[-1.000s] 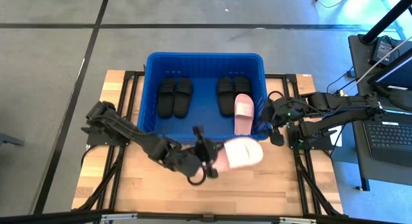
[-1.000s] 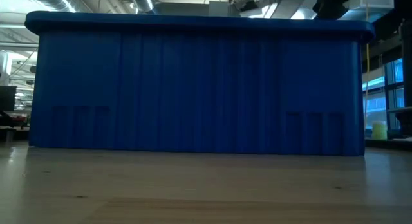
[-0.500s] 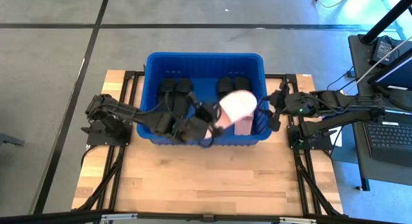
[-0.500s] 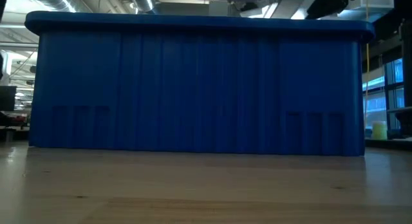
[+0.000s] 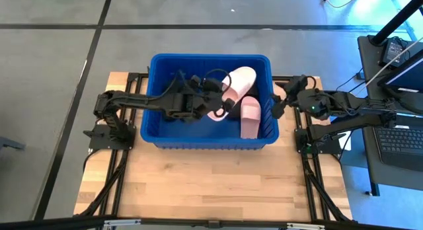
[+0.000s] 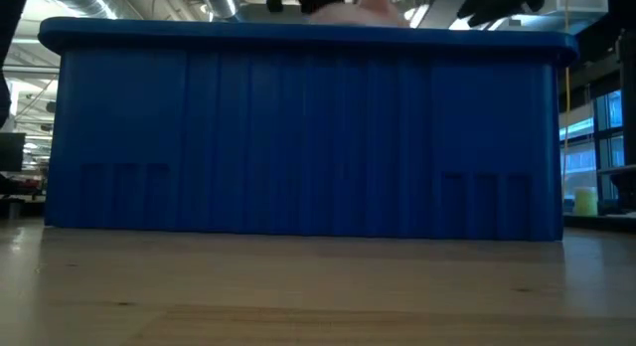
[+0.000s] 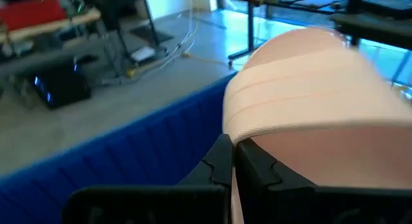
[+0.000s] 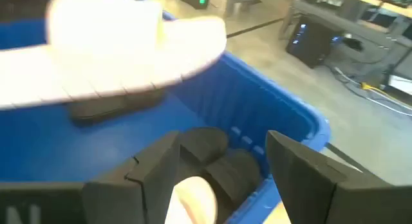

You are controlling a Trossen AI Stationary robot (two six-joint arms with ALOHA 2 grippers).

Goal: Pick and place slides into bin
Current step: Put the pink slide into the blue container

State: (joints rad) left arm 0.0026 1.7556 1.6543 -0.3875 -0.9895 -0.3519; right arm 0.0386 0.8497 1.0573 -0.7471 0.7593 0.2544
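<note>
The pale pink slide in my left gripper will be let go on the bottom of the bin, beside the other pale pink slide (image 5: 234, 116).
My left gripper (image 5: 220, 103) (image 7: 233, 153) is out over the blue bin (image 5: 158, 139) and is shut on a pale pink slide (image 5: 238, 83) (image 7: 309, 89), held up near the bin's far right part. A second pale pink slide (image 5: 250, 117) lies on the bin's floor along its right wall. Black slides (image 8: 219, 161) lie beside it, largely covered by the arm in the high view. My right gripper (image 5: 277, 108) (image 8: 222, 140) hangs open just outside the bin's right rim, nothing between its fingers. My left gripper pinches the pink slide at its side edge (image 7: 239, 141), by the ribbed strap, between its two shut fingers. The fingers come nearly level from the table's left. The slide juts out beyond the fingertips, lifted clear above the bin's floor and the slides in it.
The bin stands at the table's far middle; its near wall (image 6: 298, 137) fills the low view. Bare wooden tabletop (image 5: 211, 184) lies in front of it. A desk with a laptop (image 5: 400, 141) stands off the table's right edge.
My left gripper has swung from the tabletop in front of the bin toward the far edge, carrying the pink slide over the near wall to above the bin's inside; the slide has turned with it. My right gripper has turned at the bin's right rim, staying open.
</note>
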